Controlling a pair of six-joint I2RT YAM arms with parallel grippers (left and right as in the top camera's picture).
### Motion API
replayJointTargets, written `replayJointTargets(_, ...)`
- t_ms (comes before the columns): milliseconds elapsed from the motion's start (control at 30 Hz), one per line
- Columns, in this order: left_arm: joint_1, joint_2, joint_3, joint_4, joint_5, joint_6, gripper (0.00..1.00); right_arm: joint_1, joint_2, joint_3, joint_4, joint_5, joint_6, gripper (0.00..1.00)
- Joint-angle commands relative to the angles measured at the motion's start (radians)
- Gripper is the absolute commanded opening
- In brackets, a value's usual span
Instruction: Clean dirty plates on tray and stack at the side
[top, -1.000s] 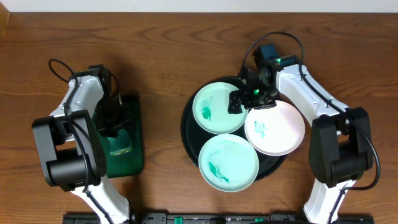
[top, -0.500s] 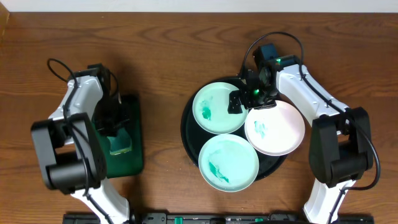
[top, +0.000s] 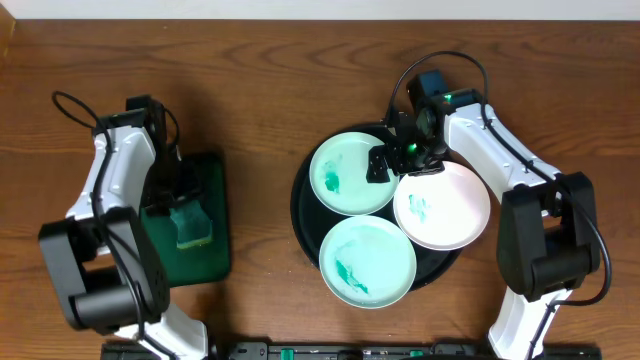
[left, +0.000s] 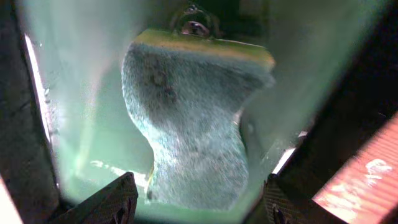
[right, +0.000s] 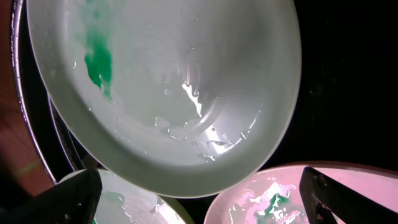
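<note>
Open left fingers flank just the sponge's near end; next I move farther in, pinch the sponge's narrow middle (left: 196, 129), then lift.
Three plates lie on the round black tray (top: 299, 215). A mint plate (top: 352, 173) with a green smear is at the upper left, a second smeared mint plate (top: 367, 261) at the front, and a pale pink plate (top: 442, 205) with a small green smear at the right. My right gripper (top: 405, 160) is open and empty above the gap between the upper mint plate (right: 174, 93) and the pale pink plate (right: 292, 202). My left gripper (top: 178, 205) is open over a wet sponge (left: 193, 124) and its fingers (left: 199, 186) stand apart from it.
The sponge (top: 192, 225) lies in a dark green rectangular tray (top: 210, 260) at the left, which holds some water. The black tray's floor (right: 348, 93) shows in the right wrist view. Bare wooden table lies between the two trays.
My left arm has risen, away from the sponge, so more of the sponge shows. The right arm and the plates have not moved.
</note>
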Motion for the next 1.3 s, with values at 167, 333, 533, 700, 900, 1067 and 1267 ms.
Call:
replayJointTargets(167,0.006,0.112,0.006,0.016,-0.015,-0.015,0.62,-0.004,-0.004,0.019,-0.01,-0.002,-0.005,0.99)
replayJointTargets(333,0.006,0.121,0.006,0.029,0.003,-0.015,0.53,-0.004,-0.004,0.019,-0.014,-0.001,-0.005,0.99)
replayJointTargets(533,0.006,0.121,0.006,0.043,0.003,-0.015,0.52,-0.004,-0.004,0.019,-0.024,-0.001,-0.005,0.99)
replayJointTargets(700,0.006,0.122,0.006,0.051,0.003,-0.015,0.52,-0.004,-0.004,0.019,-0.03,-0.001,-0.005,0.99)
replayJointTargets(900,0.006,0.133,0.005,0.055,0.003,-0.015,0.28,-0.004,-0.004,0.019,-0.036,-0.001,-0.005,0.99)
replayJointTargets(1067,0.006,0.134,0.005,0.061,0.003,-0.016,0.14,-0.004,-0.004,0.019,-0.047,-0.001,-0.005,0.99)
replayJointTargets(1267,0.006,0.134,0.003,0.073,0.004,-0.016,0.53,-0.004,-0.004,0.019,-0.056,-0.001,-0.009,0.99)
